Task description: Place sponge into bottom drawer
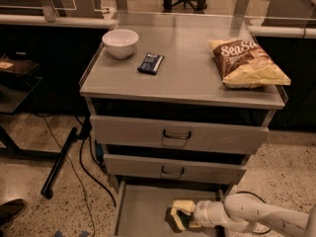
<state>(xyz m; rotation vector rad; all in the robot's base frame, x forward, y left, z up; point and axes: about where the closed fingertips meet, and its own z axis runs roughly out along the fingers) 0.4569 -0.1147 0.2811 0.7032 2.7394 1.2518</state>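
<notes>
The robot's gripper needs to release the sponge on the bottom drawer's grey bottom, near the middle (168, 220), below the handle of the middle drawer.
The bottom drawer (140, 206) is pulled open below the two handled drawers, and its flat grey floor shows. My gripper (180, 216) reaches in from the right on a white arm, low over the drawer floor near its middle. Its pale yellow fingers (183, 205) are closed around the sponge (174, 221), a small dark green and yellow block held just above or on the floor.
On the cabinet top (187, 78) stand a white bowl (120, 42), a dark blue snack wrapper (150, 63) and a chip bag (249, 63). The middle drawer (173, 169) and top drawer (177, 135) are shut. A black pole and cables (61, 162) lie on the floor at left.
</notes>
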